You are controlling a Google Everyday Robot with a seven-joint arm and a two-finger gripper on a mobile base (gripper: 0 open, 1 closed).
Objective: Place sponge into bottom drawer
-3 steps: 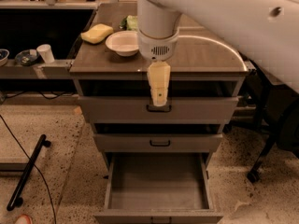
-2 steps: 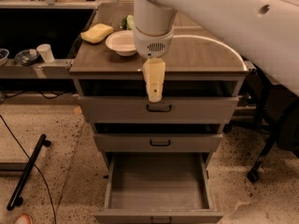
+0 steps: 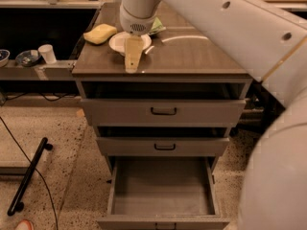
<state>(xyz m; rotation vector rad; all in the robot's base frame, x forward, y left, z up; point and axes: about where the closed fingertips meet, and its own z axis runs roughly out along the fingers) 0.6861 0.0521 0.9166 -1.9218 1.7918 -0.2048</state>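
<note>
My gripper is to move next to the middle of the pale yellow sponge point(image 3: 100, 33) beside the white bowl, and it should close there.
The pale yellow sponge point(image 3: 100, 33) lies on the cabinet top point(image 3: 192, 56) at its back left, next to a white bowl point(image 3: 120, 43). My gripper point(image 3: 131, 67) hangs from the large white arm, pointing down over the front left of the cabinet top, just in front of the bowl and right of the sponge, apart from it. It holds nothing that I can see. The bottom drawer point(image 3: 163, 188) is pulled open below, its grey floor bare.
A green bag point(image 3: 157, 28) lies behind the bowl. Two upper drawers with black handles point(image 3: 163, 111) point(image 3: 164, 146) are slightly ajar. A low shelf at left holds a white cup point(image 3: 47, 53) and small bowls point(image 3: 25, 57). A black bar point(image 3: 29, 176) and cable lie on the floor.
My gripper has moved back and left, from near the front edge of the cabinet top to over the cabinet top near the bowl and sponge. The sponge has not moved.
</note>
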